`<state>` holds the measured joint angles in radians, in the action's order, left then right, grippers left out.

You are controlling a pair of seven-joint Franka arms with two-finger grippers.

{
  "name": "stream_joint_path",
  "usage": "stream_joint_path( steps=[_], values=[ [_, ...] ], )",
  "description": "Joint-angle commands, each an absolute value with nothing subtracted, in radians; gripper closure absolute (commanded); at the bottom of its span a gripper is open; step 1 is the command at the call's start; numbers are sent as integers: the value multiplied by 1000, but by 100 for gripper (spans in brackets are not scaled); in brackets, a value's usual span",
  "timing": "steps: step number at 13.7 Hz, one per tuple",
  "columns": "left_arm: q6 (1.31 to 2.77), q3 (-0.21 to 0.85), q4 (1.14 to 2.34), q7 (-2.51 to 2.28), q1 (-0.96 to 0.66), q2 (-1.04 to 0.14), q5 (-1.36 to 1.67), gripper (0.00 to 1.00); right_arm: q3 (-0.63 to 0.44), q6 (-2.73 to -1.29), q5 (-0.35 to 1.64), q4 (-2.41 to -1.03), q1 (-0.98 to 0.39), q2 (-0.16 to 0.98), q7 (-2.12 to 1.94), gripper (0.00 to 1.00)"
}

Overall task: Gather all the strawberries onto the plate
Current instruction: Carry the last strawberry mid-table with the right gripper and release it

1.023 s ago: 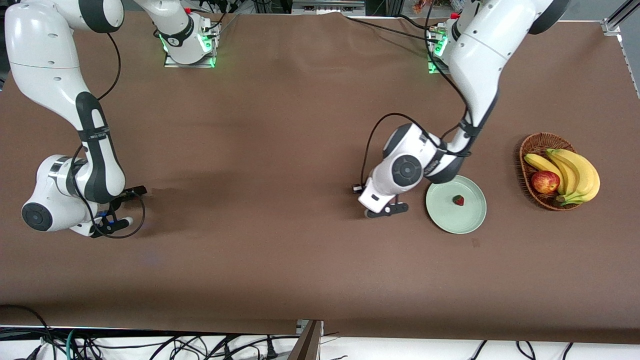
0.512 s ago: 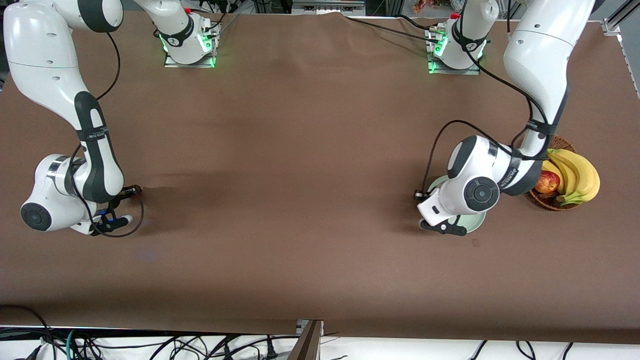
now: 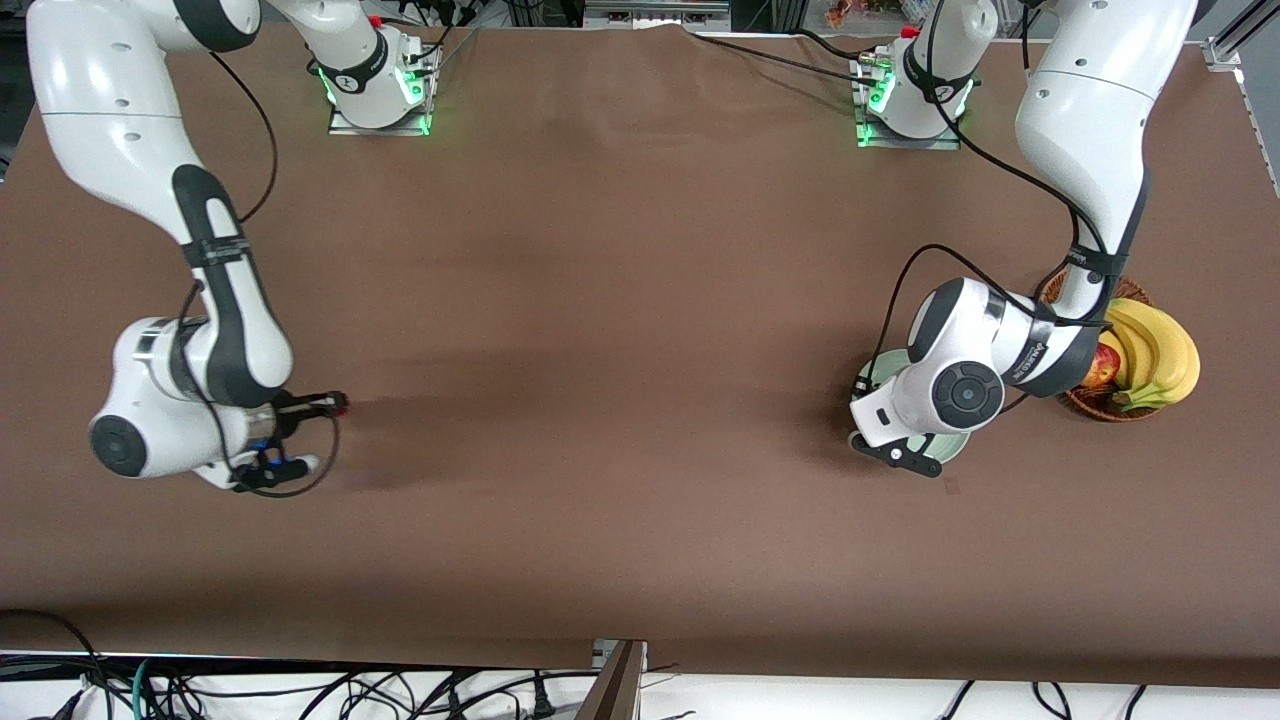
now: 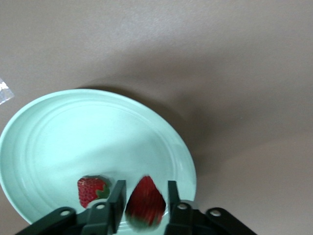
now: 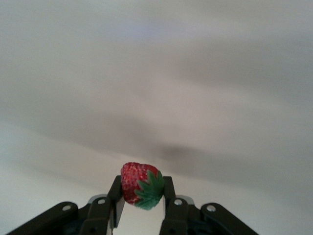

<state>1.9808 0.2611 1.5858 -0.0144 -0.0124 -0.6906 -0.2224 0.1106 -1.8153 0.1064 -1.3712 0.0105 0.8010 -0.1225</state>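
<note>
The strawberry in my right gripper needs to be let go on the bare brown cloth (image 3: 679,373) short of the mint-green plate.
The mint-green plate (image 4: 73,137) lies near the left arm's end of the table, and only its rim (image 3: 868,372) shows under the left arm in the front view. One strawberry (image 4: 90,190) lies on it. My left gripper (image 4: 144,188) is over the plate's edge, jaws open. A second strawberry (image 4: 144,203), blurred, sits loose between the fingers with small gaps. My right gripper (image 5: 142,182) is shut on a third strawberry (image 5: 139,188), held above the bare table toward the right arm's end (image 3: 338,404).
A brown wicker basket (image 3: 1075,290) with bananas (image 3: 1160,345) and a red-yellow apple (image 3: 1100,368) stands beside the plate toward the left arm's end. A small clear scrap (image 3: 951,485) lies on the brown cloth just nearer the front camera than the plate.
My left gripper swung from beside the plate to over it with its strawberry, then edged slightly. My right gripper rose and moved toward the table's middle with its strawberry.
</note>
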Motion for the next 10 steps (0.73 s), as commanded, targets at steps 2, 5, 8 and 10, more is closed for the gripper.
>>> stream_joint_path(
  steps=[2,5,8,10],
  values=[
    [1970,268,1588,14,0,-689,-244,0,254,-1915,112,-1365,-124,807,373,91],
    [1968,268,1582,12,14,-686,-233,0,259,-2125,117,-1365,-305,844,699,91],
    [1924,273,1568,5,29,-675,-210,0,258,-2374,163,-1365,-463,900,923,91],
    [1864,272,1520,-2,28,-676,-113,0,258,-2500,163,-1365,-521,926,988,91]
  ],
)
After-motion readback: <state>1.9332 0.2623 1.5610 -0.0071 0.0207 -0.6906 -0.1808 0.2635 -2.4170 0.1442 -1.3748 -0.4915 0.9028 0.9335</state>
